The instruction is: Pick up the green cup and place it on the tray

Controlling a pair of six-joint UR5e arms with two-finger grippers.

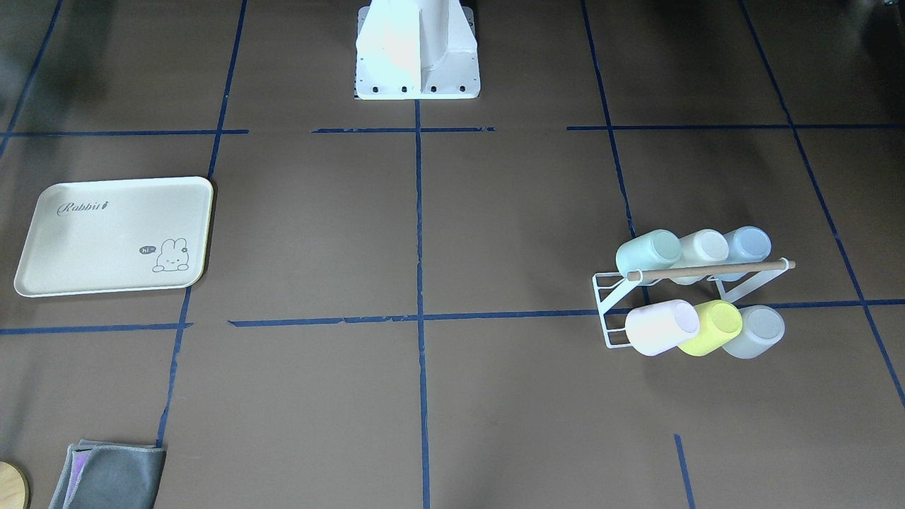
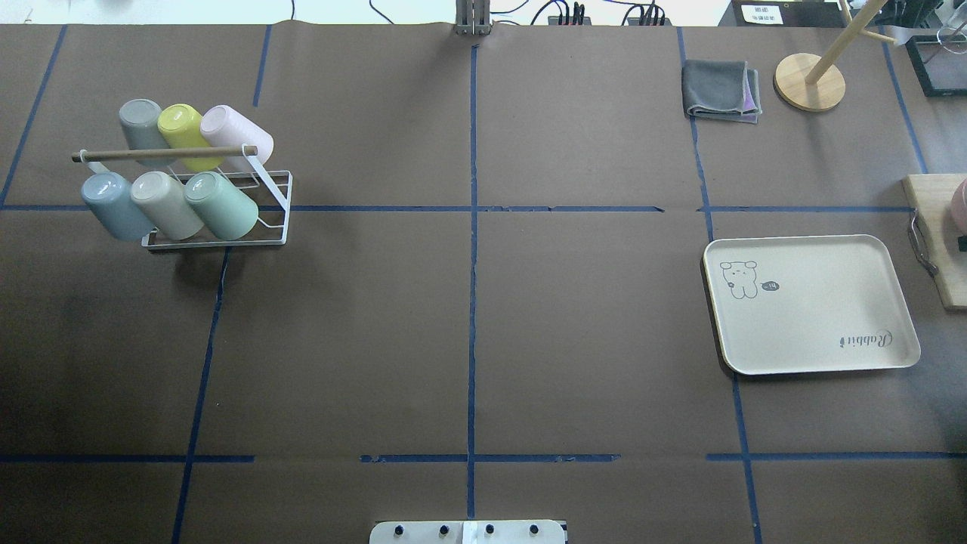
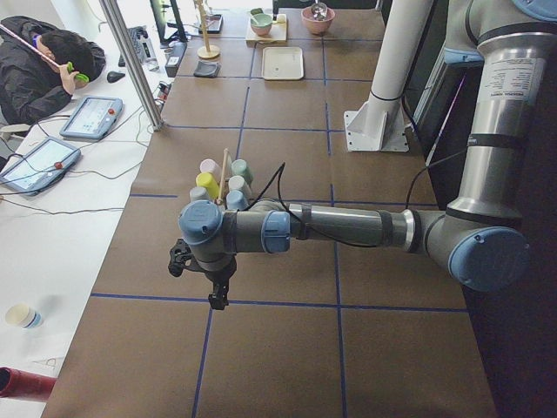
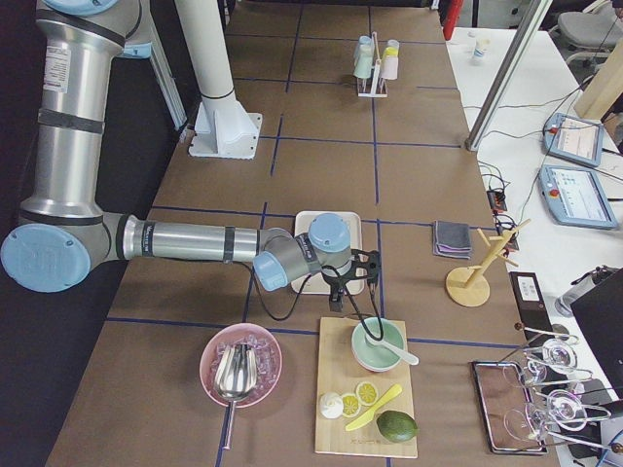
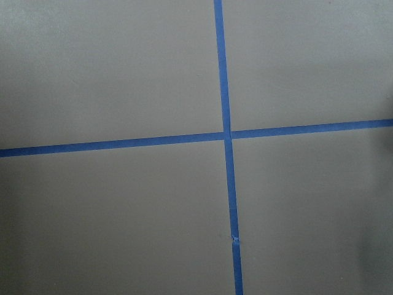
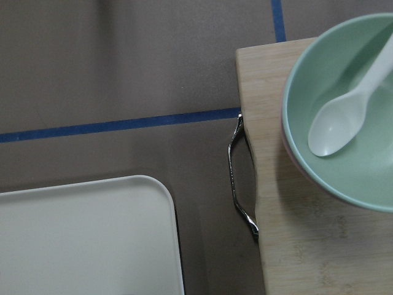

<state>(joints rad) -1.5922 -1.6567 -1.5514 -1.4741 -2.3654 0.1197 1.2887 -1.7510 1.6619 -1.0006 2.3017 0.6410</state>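
Note:
The robot's right gripper needs to grip the cream tray's short edge (image 1: 31, 222) next to the "Rabbit" print, on the side of the tray toward the cutting board.
The green cup (image 1: 647, 254) is a pale mint tumbler lying on its side in a white wire rack (image 1: 609, 311), at the inner end of the row nearer the robot; it also shows in the overhead view (image 2: 223, 205). The cream tray (image 2: 812, 302) with the "Rabbit" print lies flat on the other side of the table (image 1: 113, 237). My left gripper (image 3: 215, 296) hangs over bare table near the rack. My right gripper (image 4: 336, 297) hovers at the tray's edge, by a cutting board. Both my grippers are open.
The rack also holds pink (image 2: 238, 127), yellow-green (image 2: 181, 125), grey (image 2: 140, 121), light blue (image 2: 109, 204) and cream (image 2: 162, 204) cups under a wooden bar. A cutting board (image 6: 295, 246) with a mint bowl (image 6: 344, 117) lies beside the tray. A grey cloth (image 2: 721, 89) and wooden stand (image 2: 810, 81) sit far right.

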